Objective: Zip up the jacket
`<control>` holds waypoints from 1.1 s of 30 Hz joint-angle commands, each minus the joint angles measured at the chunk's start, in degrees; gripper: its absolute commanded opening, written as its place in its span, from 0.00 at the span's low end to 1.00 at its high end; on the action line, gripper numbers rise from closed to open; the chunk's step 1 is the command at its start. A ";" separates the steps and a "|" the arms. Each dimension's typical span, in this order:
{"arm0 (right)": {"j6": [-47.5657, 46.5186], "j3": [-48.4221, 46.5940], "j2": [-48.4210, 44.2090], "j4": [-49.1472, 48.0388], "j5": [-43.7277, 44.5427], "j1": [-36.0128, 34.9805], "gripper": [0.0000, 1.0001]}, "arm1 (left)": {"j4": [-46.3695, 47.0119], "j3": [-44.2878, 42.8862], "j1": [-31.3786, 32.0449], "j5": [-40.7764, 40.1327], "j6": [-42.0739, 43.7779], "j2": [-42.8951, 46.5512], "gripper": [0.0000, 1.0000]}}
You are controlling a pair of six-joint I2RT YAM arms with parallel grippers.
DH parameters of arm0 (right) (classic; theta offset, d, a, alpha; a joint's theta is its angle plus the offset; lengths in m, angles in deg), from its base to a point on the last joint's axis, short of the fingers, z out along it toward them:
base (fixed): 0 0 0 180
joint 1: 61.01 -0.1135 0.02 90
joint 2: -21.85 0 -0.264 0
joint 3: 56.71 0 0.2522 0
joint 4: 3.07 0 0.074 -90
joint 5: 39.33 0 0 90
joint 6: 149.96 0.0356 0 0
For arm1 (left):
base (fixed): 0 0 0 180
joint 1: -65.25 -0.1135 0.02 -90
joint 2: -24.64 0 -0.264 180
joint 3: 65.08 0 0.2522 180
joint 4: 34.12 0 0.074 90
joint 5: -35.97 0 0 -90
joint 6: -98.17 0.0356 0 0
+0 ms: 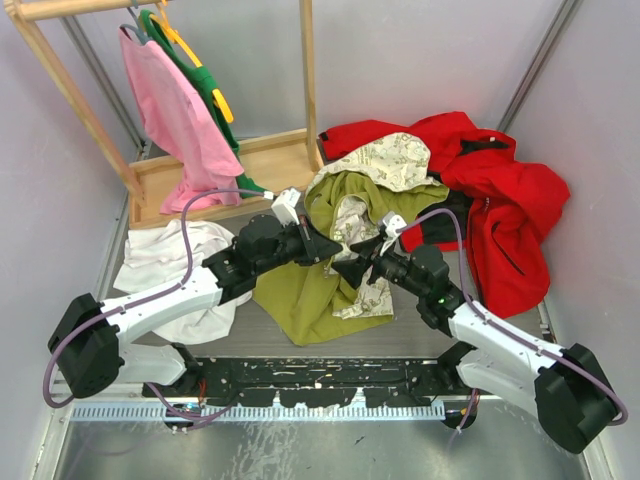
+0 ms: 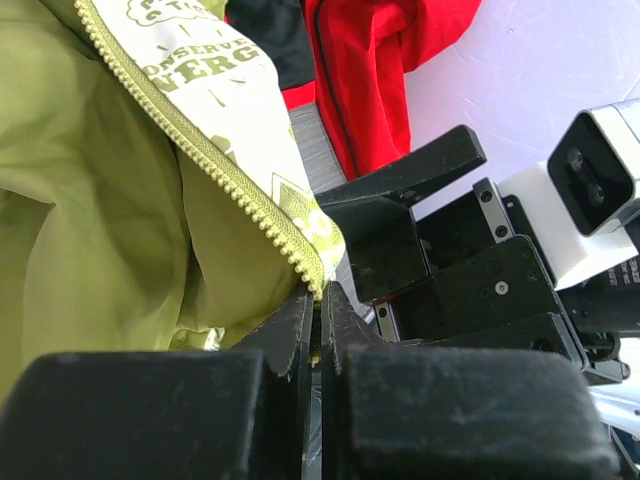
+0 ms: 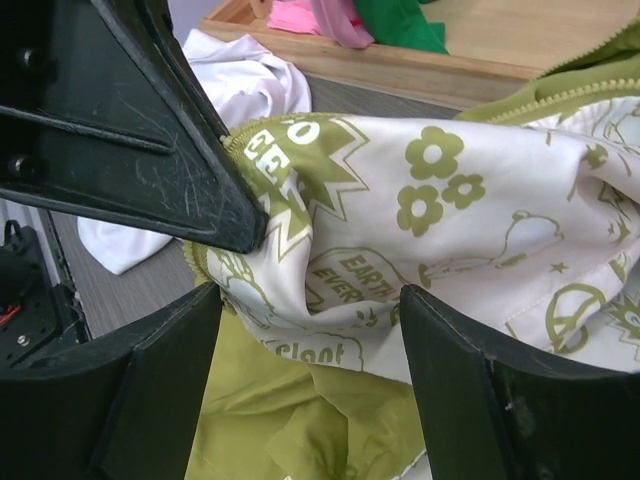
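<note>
I have my left gripper shut on the end of the jacket's zipper edge, so next my right gripper takes over the zipper edge (image 3: 226,284) to free my left gripper for the zipper pull.
The jacket (image 1: 310,300) lies crumpled at the table's middle, olive side out, with its cream printed lining (image 1: 352,215) turned up. My left gripper (image 1: 323,250) is shut on the end of the jacket's zipper edge; in the left wrist view (image 2: 318,300) the row of zipper teeth (image 2: 200,150) runs down into the closed jaws. My right gripper (image 1: 350,268) faces it closely and is open. In the right wrist view (image 3: 310,330) its fingers (image 3: 470,380) straddle a fold of the cream lining (image 3: 450,220) without closing on it, just below the left gripper's finger (image 3: 150,130).
A bright red jacket (image 1: 500,210) lies at the right, touching the olive one. A plain white garment (image 1: 165,260) lies at the left under my left arm. A wooden rack (image 1: 270,160) at the back holds pink (image 1: 180,120) and green clothes.
</note>
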 commanded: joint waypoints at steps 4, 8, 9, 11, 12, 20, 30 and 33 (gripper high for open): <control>0.03 0.43 2.35 -9.25 -7.40 1.62 0.77 | 5.82 -0.93 0.25 3.28 -0.64 1.91 0.00; 0.03 0.67 4.32 -11.37 -9.49 1.83 0.75 | 7.09 -0.70 0.22 3.91 -1.32 1.79 0.00; 0.07 0.88 4.72 -12.02 -9.94 1.84 0.74 | 7.43 -0.66 0.25 4.05 -1.56 1.68 0.00; 0.16 1.03 5.43 -13.12 -10.52 1.91 0.69 | 7.94 -0.59 0.27 4.39 -2.01 1.35 0.00; 0.17 1.12 5.70 -13.57 -10.92 1.92 0.66 | 8.24 -0.55 0.22 4.51 -2.19 1.24 0.00; 0.39 0.70 5.94 -14.75 -11.97 2.22 0.37 | 8.74 -0.37 0.27 4.81 -2.69 0.51 0.00; 0.60 -0.58 4.35 -14.66 -15.53 4.06 0.01 | 3.66 1.70 0.23 -1.16 1.17 5.07 0.25; 0.73 -0.48 3.89 -14.83 -15.63 4.27 0.01 | 2.31 3.17 0.14 -2.49 1.83 7.08 0.40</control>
